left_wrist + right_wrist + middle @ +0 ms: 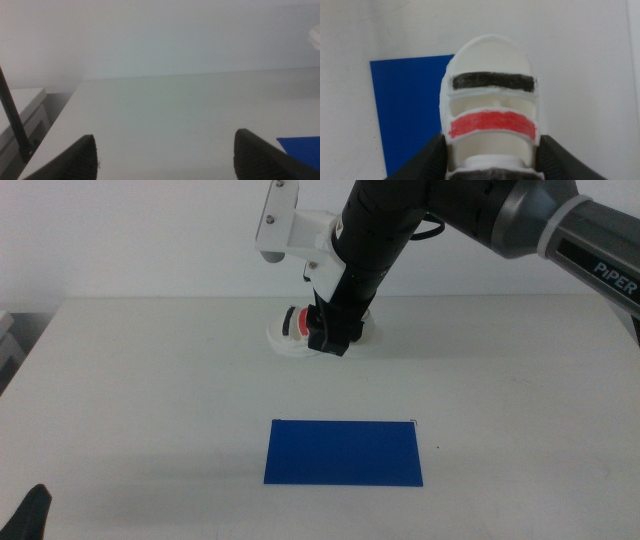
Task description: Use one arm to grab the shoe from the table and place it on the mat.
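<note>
My right gripper needs to set the white shoe, still held in the air above the mat, free on the middle of the dark-blue mat (341,451), opening there to let go of it.
The white shoe (288,332) with red and black straps hangs in the air behind the dark-blue mat. My right arm (560,225) reaches in from the right, and its gripper (330,335) is holding up the shoe. In the right wrist view the two dark jaws press on both sides of the shoe (490,75), around its middle, by the straps; the right gripper (492,152) is shut on it. The dark-blue mat (343,452) lies flat on the white table, below the shoe; it also shows in the right wrist view (405,110). My left gripper (30,515) waits at the bottom left, open and empty (165,150).
A corner of the mat (300,147) shows in the left wrist view. The table's left edge (60,115) is beside the left gripper, with a white surface (22,107) beyond it. A white wall stands behind the table.
</note>
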Controlling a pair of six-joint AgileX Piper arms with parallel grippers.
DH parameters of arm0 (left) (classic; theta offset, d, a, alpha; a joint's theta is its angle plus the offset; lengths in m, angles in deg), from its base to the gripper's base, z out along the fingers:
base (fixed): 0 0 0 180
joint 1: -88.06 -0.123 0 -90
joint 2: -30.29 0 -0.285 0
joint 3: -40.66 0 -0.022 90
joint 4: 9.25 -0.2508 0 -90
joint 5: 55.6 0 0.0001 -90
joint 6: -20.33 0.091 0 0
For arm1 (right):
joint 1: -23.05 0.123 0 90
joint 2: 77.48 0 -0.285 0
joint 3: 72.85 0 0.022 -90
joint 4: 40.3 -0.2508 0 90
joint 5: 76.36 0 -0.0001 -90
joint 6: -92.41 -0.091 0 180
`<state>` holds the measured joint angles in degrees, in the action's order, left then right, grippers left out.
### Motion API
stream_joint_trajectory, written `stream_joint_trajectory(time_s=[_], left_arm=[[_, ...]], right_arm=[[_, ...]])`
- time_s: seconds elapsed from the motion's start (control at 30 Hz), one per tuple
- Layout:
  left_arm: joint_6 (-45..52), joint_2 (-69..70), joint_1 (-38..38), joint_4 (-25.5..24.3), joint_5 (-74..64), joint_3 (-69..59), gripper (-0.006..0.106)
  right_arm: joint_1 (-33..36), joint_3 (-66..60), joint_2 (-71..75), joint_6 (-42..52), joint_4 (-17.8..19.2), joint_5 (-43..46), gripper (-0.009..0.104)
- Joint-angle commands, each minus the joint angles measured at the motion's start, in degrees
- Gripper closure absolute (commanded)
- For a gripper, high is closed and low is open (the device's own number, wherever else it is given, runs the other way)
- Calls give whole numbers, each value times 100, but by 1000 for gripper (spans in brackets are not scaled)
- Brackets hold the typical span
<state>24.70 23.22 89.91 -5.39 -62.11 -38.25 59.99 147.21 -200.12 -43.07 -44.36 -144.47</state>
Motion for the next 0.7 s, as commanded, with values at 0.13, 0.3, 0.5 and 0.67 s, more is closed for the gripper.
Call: stream_joint_trajectory(time_s=[0.13, 0.3, 0.5, 0.67], left_arm=[[-28, 59, 23, 55, 467, -40, 7], [-28, 59, 23, 55, 467, -40, 7], [-28, 59, 23, 55, 467, -40, 7], [-28, 59, 23, 55, 467, -40, 7]], right_arm=[[-9, -812, 488, 292, -38, 615, 99], [-39, -1520, 493, 312, -165, 1262, 99], [-93, -2206, 459, 307, -389, 1846, 99], [-93, -2346, 294, 312, -553, 1874, 99]])
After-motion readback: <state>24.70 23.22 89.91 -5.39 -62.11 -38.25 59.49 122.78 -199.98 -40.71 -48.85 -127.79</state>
